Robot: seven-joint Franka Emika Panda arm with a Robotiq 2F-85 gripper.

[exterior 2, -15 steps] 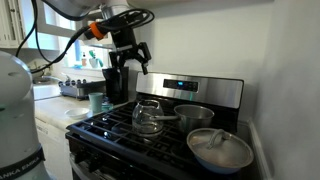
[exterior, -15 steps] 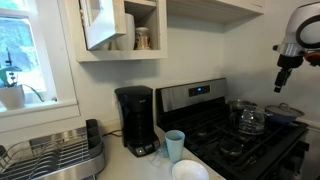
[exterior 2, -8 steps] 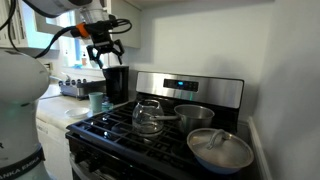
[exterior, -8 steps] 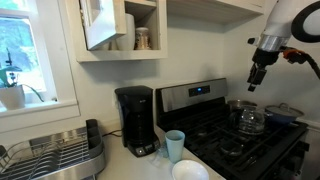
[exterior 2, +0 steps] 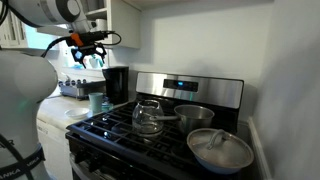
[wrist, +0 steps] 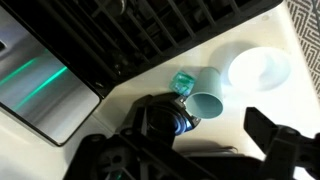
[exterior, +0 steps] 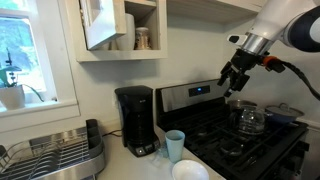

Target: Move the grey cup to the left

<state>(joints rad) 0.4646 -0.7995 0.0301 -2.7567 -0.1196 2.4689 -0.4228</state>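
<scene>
My gripper should move to the grey cup next and close on the cup's rim (exterior: pixel 183 135) (wrist: pixel 219 98), on the side toward the white bowl.
The grey cup (exterior: pixel 175 145) is a small pale grey-blue tumbler. It stands upright on the white counter between the black coffee maker (exterior: pixel 135 120) and the stove, and it also shows in an exterior view (exterior 2: pixel 97 102). In the wrist view the cup (wrist: pixel 205 96) is seen from above, open mouth up, beside the coffee maker's top (wrist: pixel 150 125). My gripper (exterior: pixel 233 80) hangs high over the stove's back panel, well above and to the right of the cup. It is open and empty, and it shows in the wrist view (wrist: pixel 190 160) with its fingers wide apart.
A wide white bowl (exterior: pixel 190 170) sits in front of the cup; in the wrist view the bowl (wrist: pixel 258 68) lies beyond it. A small teal object (wrist: pixel 182 80) lies by the cup. A glass pot (exterior: pixel 248 118) and pans (exterior 2: pixel 218 148) stand on the stove. A dish rack (exterior: pixel 50 155) stands at the left.
The arm has swung left across the stove, from above its right side toward the back panel and the coffee maker. The cup has not moved.
</scene>
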